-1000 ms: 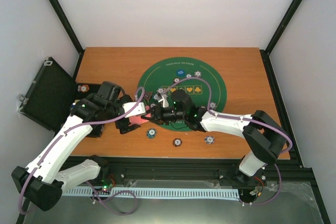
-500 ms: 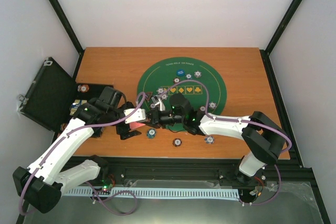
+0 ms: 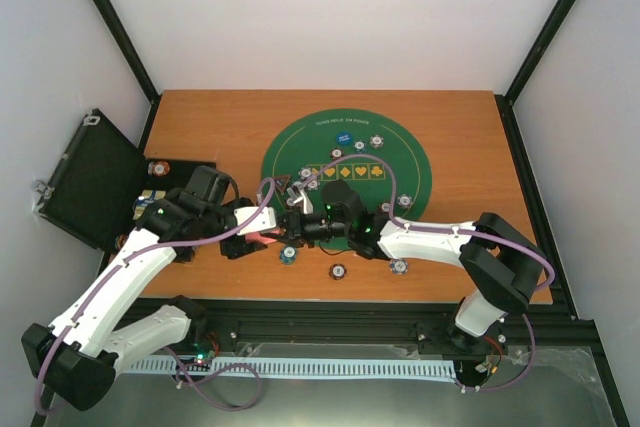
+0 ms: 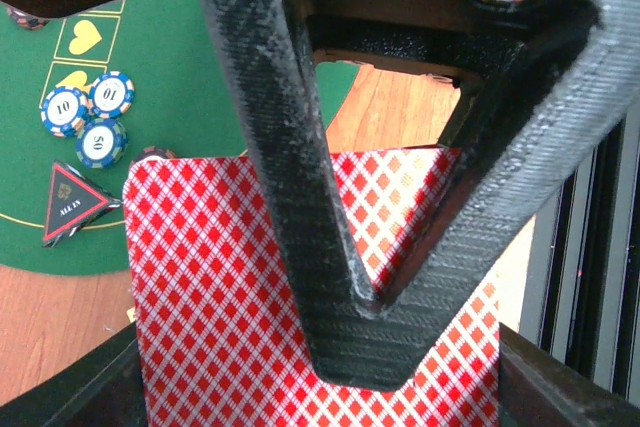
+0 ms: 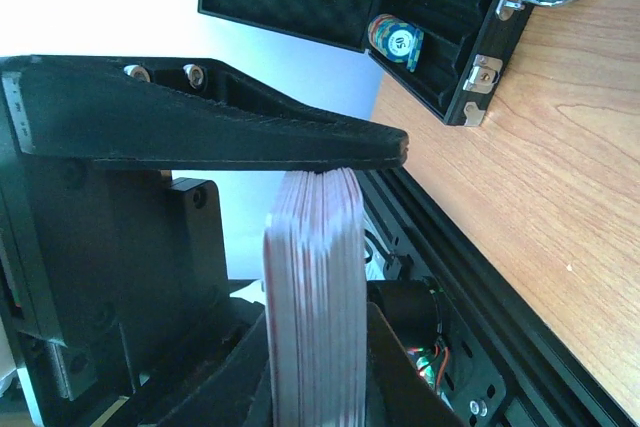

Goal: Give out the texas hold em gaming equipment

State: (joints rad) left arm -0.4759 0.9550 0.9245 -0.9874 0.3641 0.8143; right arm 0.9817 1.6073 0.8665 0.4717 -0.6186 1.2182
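Note:
My right gripper's fingers straddle the deck's whole thickness while my left gripper holds it, so my right gripper will open and pinch just the outer red-backed card (image 4: 390, 172).
My right gripper (image 3: 293, 227) is shut on a deck of red-backed playing cards (image 5: 315, 297), seen edge-on between its fingers (image 5: 200, 137). The deck shows as a red patch (image 3: 268, 238) in the top view. My left gripper (image 3: 250, 237) meets it from the left. In the left wrist view the right gripper's V-shaped finger is in front of the top card's red diamond back (image 4: 220, 297); I cannot tell if the left gripper pinches a card. Three blue-white chips (image 4: 90, 115) and the black "ALL IN" triangle marker (image 4: 70, 202) lie on the green mat (image 4: 200, 77).
The round green mat (image 3: 400, 162) holds a blue button disc (image 3: 342, 137) and several chips (image 3: 377, 140). Three chips (image 3: 338, 271) lie on the wood near the front edge. The open black case (image 3: 95, 182) stands at the left, with chips (image 5: 395, 39) inside.
Both grippers have drifted a little toward the near edge, staying together at the deck. The right gripper has moved slightly left with the deck.

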